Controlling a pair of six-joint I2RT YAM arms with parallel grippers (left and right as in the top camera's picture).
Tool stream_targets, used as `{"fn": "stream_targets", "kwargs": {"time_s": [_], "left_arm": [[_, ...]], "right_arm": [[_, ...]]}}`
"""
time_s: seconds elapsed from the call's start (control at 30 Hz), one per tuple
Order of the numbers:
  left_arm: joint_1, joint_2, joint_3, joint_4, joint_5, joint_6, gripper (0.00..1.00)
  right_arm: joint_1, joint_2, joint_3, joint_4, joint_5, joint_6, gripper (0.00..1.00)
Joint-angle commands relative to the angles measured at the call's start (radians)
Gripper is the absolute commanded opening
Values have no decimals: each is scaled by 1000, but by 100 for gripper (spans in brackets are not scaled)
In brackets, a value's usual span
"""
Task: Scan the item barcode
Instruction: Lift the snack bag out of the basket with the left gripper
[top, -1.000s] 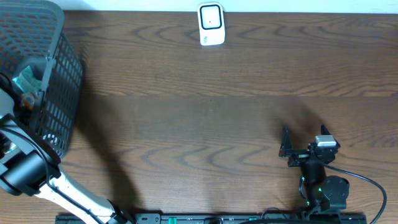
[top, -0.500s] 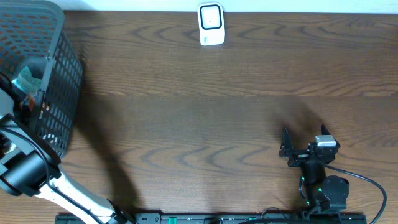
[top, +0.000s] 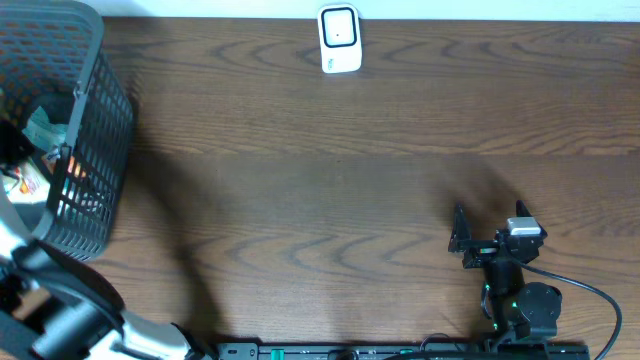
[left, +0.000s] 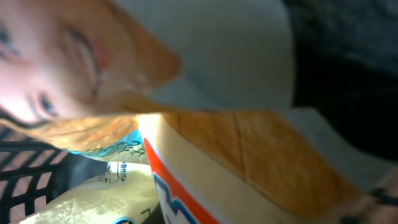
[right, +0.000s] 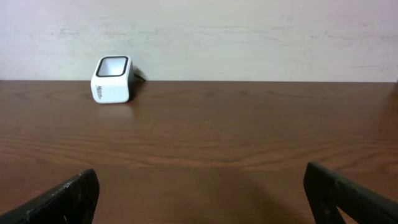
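Observation:
The orange and white packet, still down inside the black mesh basket, will be let go by my left gripper on the bare wood (top: 356, 168) just in front of the white scanner.
My left gripper (top: 18, 168) reaches down inside the black mesh basket (top: 95, 110) at the table's far left. Its wrist view is filled by an orange and white packet with blue print (left: 249, 162), pressed right up to the camera and hiding the fingers; the jaws are shut on it. No barcode shows. The white scanner (top: 339, 40) stands at the far edge of the table, also seen from the right wrist as the scanner (right: 112, 79). My right gripper (top: 465, 238) rests near the front right, open and holding nothing, its gripper (right: 202, 199) facing the scanner.
Another packet lies in the basket, a pale one (left: 93, 199), and the held one is printed with a face (left: 56, 62). The basket's mesh wall (left: 18, 186) is close by. My left arm (top: 60, 300) runs along the table's front left corner.
My left gripper has shut inside the basket. The left arm has pulled toward the front edge, and the basket has stayed in place. The right arm has not moved.

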Motion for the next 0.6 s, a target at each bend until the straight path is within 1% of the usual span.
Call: {"fn": "stream_targets", "kwargs": {"time_s": [0.0, 0.1, 0.17, 0.23, 0.33, 0.43, 0.5, 0.57], "left_arm": [[-4, -115, 10, 18, 70, -149, 7], [-6, -188, 10, 39, 72, -214, 7], [-10, -228, 10, 53, 120, -220, 7], [-11, -256, 10, 76, 212, -221, 7], [-11, -283, 10, 129, 425, -230, 7], [-11, -292, 10, 188, 583, -322, 7], [-11, -294, 10, 223, 633, -403, 7], [-11, -297, 10, 248, 653, -473, 7]], "right_arm": [[-8, -6, -1, -5, 5, 11, 99], [-8, -6, -1, -5, 5, 11, 99], [-8, -6, -1, -5, 5, 11, 99], [-8, -6, -1, -5, 5, 11, 99], [-8, -6, -1, -5, 5, 11, 99], [-8, -6, -1, -5, 5, 11, 99], [-8, -6, -1, -5, 5, 11, 99], [-8, -6, -1, -5, 5, 11, 99]]}}
